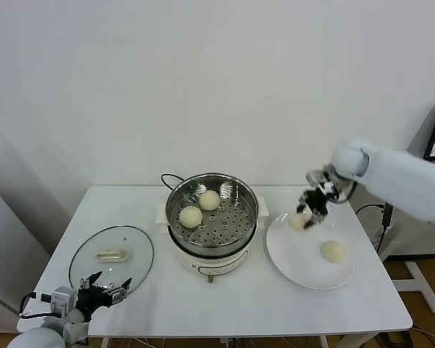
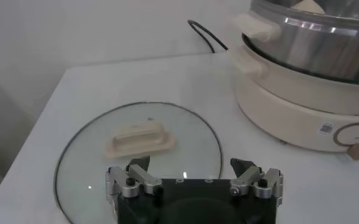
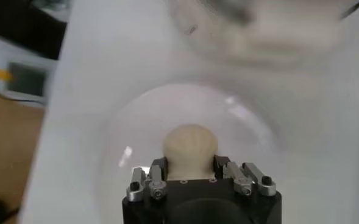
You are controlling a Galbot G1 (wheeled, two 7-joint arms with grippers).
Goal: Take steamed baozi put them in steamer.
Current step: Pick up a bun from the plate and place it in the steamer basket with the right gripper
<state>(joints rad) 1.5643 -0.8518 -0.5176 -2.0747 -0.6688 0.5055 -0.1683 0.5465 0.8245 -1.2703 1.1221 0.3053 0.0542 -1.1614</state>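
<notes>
Next, my right hand releases its baozi, which is above the white plate now, on the bare front part of the steamer's bottom [image 1: 213,235], nearer the table's front edge than both baozi there.
Two cream-white baozi [image 1: 209,200] [image 1: 191,216] lie in the steel steamer [image 1: 246,197] at the table's middle. A third baozi [image 1: 333,251] lies on the white plate [image 1: 308,274]. My right gripper [image 1: 309,210] is over the plate's back left part, shut on the fourth baozi [image 1: 299,222]. In the right wrist view this baozi [image 3: 190,146] sits between the fingers of the right gripper [image 3: 190,164], above the plate [image 3: 121,143]. My left gripper [image 1: 110,288] is open and empty at the front left, by the lid; it also shows in the left wrist view [image 2: 191,167].
The oval glass lid [image 1: 130,246] with a cream handle [image 1: 111,254] lies flat at the table's left, also seen in the left wrist view [image 2: 81,158]. The steamer's white cooker base [image 2: 289,103] has a black cord [image 1: 167,178] behind it. The table's front edge is near the left gripper.
</notes>
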